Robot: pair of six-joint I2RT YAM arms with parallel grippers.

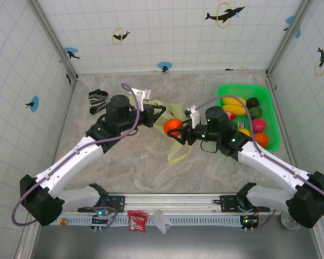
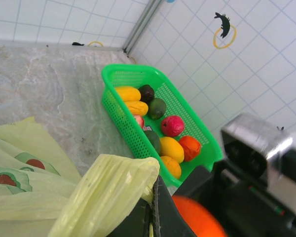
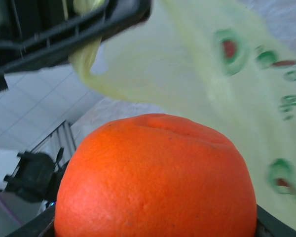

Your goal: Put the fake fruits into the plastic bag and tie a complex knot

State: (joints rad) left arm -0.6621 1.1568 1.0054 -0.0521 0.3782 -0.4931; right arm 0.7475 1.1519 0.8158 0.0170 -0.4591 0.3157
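Next, my right gripper releases the orange, now beside the bag's raised edge, inside the pale-yellow plastic bag [image 1: 167, 116], next to the fingers of my left gripper.
The pale-yellow plastic bag [image 1: 177, 152] lies mid-table, with its upper edge lifted. My left gripper [image 1: 161, 114] is shut on that edge, and the film bunches over its fingertips [image 2: 160, 197] in the left wrist view. My right gripper [image 1: 176, 129] is shut on an orange fake fruit [image 1: 173, 127] right beside the bag's raised edge. That orange [image 3: 158, 177] sits large between the jaws in the right wrist view, with the bag [image 3: 212, 74] and the left gripper [image 3: 74, 29] just beyond it. Several more fake fruits [image 2: 172, 126] lie in the green tub.
The bright green tub [image 1: 275, 141] stands at the right wall, behind my right arm. A striped sock [image 1: 97, 100] lies at the back left. A red packet [image 1: 136, 220] sits on the front rail. Tiled walls enclose the table on three sides.
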